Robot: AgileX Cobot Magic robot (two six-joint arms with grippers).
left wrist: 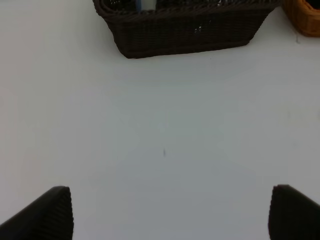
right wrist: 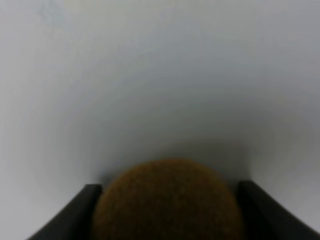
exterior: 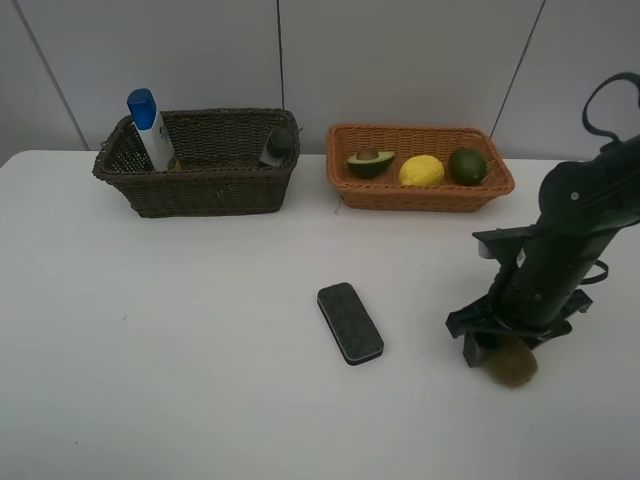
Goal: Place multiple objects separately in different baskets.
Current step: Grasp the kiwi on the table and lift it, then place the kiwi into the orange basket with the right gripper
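The robot's right gripper will set the brown kiwi, now down at the table's front, in the orange-tan basket (exterior: 436,147), just behind the lemon and next to the lime.
My right gripper (exterior: 500,352) is down at the table at the front right, its jaws closed against both sides of the brown kiwi (exterior: 513,366). In the right wrist view the kiwi (right wrist: 167,200) fills the gap between the fingers (right wrist: 75,215). The black eraser (exterior: 350,322) lies on the table's middle. The dark brown basket (exterior: 200,192) holds the blue-capped bottle (exterior: 151,128) and the dark grey bottle (exterior: 277,146). The orange-tan basket (exterior: 420,196) holds avocado (exterior: 369,161), lemon (exterior: 421,171) and lime (exterior: 467,165). The marker is hidden. My left gripper (left wrist: 170,212) is open and empty over bare table.
Both baskets stand side by side at the back of the white table (exterior: 180,340), against a grey wall. The left wrist view shows the dark basket's wall (left wrist: 185,35) ahead and a corner of the orange basket (left wrist: 305,17).
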